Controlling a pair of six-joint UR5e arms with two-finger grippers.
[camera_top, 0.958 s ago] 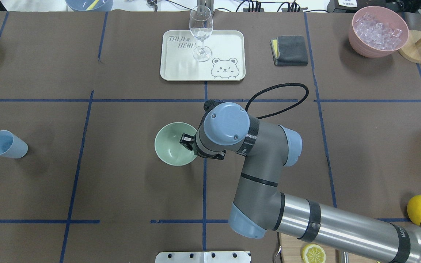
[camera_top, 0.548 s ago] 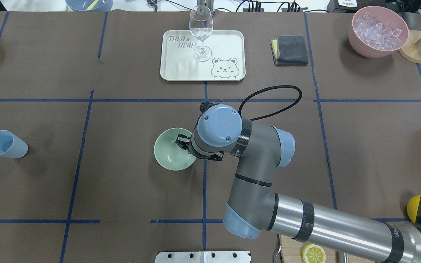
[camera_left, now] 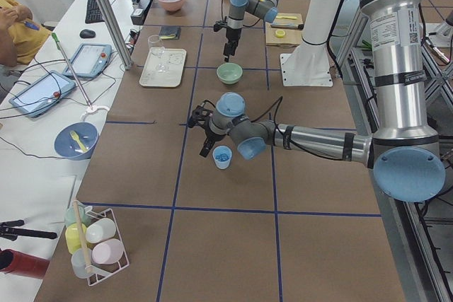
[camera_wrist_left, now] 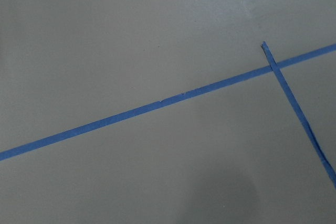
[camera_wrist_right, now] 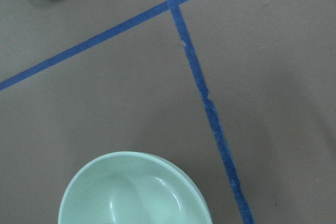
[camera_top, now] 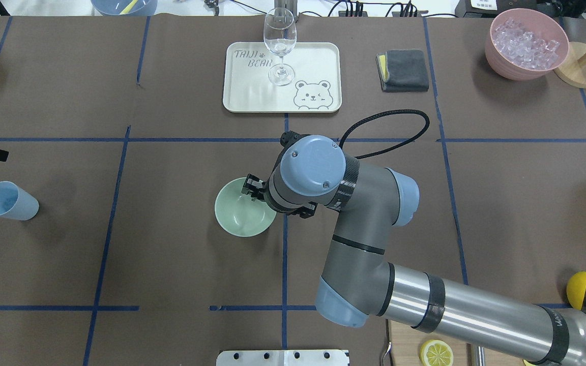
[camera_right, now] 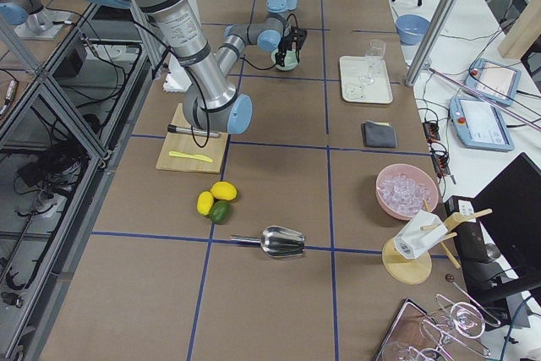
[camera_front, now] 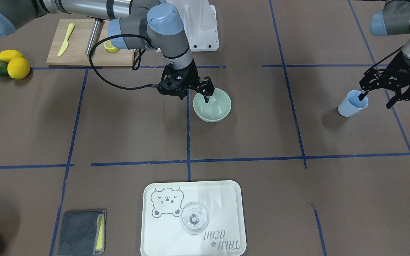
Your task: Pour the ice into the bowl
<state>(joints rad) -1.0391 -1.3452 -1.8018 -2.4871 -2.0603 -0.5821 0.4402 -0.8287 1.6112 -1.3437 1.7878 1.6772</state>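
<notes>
The blue cup's sides (camera_front: 349, 107), just below its rim, should be held by my left gripper next, so the cup can be carried to the pale green bowl.
The pale green bowl (camera_top: 242, 216) (camera_front: 216, 108) stands upright near the table's middle, and nothing shows inside it. My right gripper (camera_front: 206, 91) (camera_top: 251, 189) hangs open over its rim on the right side, one fingertip dipping just inside. The right wrist view catches much of the bowl, its inside included (camera_wrist_right: 131, 192). Clear ice cubes (camera_top: 524, 40) fill the pink container at the far right. A blue cup (camera_front: 352, 103) (camera_top: 9, 201) stands at the left; I cannot tell what it holds. My left gripper (camera_front: 376, 100) is open beside it, its fingertips still clear of the cup.
A white tray (camera_top: 318, 61) with a wine glass (camera_top: 280, 46) sits at the far middle, a grey cloth (camera_top: 402, 70) to its right. A cutting board (camera_front: 80, 46) with a yellow knife, lemons (camera_front: 12, 64) and a metal scoop (camera_right: 283, 243) lie on the robot's right side.
The bowl slid a little toward the robot and has stayed put since. The right gripper then drew back toward the bowl's far rim. The left gripper's tip came into the overhead view.
</notes>
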